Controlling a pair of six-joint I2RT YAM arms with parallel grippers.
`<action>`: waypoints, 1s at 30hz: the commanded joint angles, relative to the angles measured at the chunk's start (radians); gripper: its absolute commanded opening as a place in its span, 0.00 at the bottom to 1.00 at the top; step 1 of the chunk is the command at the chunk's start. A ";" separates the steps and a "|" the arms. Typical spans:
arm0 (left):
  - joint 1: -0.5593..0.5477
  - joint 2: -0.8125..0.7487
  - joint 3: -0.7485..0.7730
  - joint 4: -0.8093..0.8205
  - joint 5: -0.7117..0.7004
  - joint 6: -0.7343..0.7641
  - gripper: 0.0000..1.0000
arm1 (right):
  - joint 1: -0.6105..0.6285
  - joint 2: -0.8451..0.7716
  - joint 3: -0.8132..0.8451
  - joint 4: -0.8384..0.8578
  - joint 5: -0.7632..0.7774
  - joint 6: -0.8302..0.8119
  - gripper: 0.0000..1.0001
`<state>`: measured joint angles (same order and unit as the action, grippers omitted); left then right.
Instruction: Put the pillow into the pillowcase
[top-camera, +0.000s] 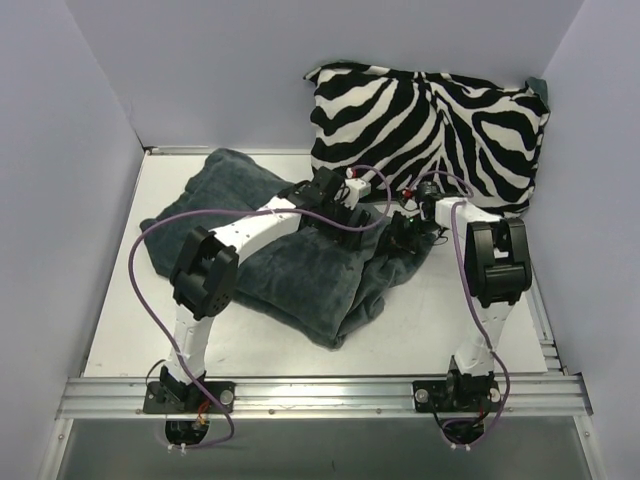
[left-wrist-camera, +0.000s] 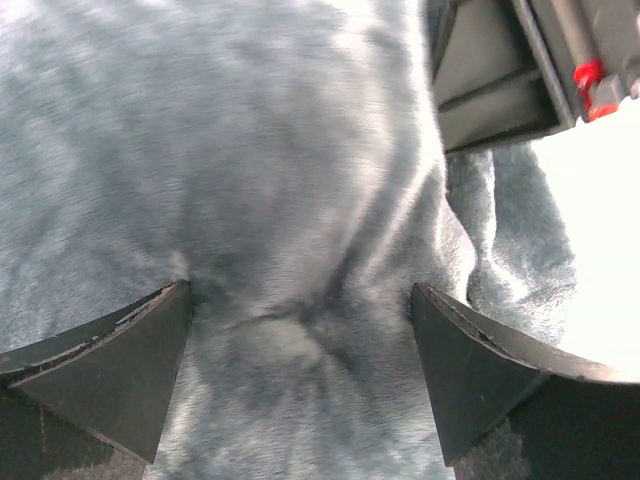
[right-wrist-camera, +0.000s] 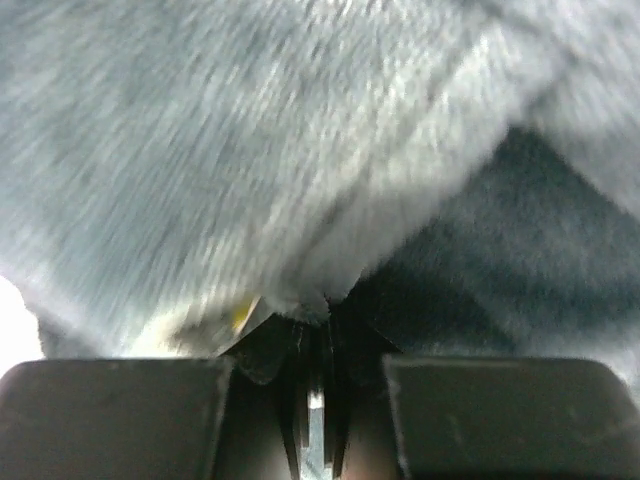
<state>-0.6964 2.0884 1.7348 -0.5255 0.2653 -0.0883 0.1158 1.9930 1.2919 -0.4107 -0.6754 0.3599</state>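
Observation:
The fingers of my left gripper are spread over plush short of the pillowcase's edge, so they should pinch a fold at the edge (top-camera: 370, 258) beside my right gripper.
The pillowcase (top-camera: 290, 270) lies crumpled on the table with its dark grey-teal plush face up. My left gripper (top-camera: 347, 208) is open, its fingers spread wide and pressed onto the plush (left-wrist-camera: 250, 150) near the case's right edge; in the left wrist view the gripper (left-wrist-camera: 300, 292) holds nothing. My right gripper (top-camera: 405, 226) is shut on a fold of the pillowcase edge (right-wrist-camera: 250, 130), and the wrist view shows its jaws (right-wrist-camera: 320, 322) pinching the fabric. A small yellow sliver (right-wrist-camera: 240, 312) shows beside the pinched fold.
A plump zebra-print cushion (top-camera: 430, 120) with a teal corner (top-camera: 541, 92) leans against the back wall at the right. The white table (top-camera: 150, 330) has walls on three sides and an aluminium rail (top-camera: 320, 392) at the front. Part of the right arm (left-wrist-camera: 520, 60) shows in the left wrist view.

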 joint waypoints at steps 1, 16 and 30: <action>-0.063 -0.053 0.025 0.032 -0.004 0.068 0.98 | -0.057 -0.120 -0.025 0.012 -0.120 0.004 0.00; 0.023 0.259 0.138 -0.008 -0.201 -0.030 0.09 | -0.234 -0.291 -0.098 0.036 -0.576 0.068 0.00; 0.052 0.265 0.080 0.021 -0.016 -0.057 0.00 | -0.177 -0.274 -0.062 0.030 -0.827 0.025 0.00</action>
<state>-0.6662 2.2780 1.8187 -0.4274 0.2436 -0.1497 -0.1131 1.7004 1.2007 -0.3534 -1.3487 0.4377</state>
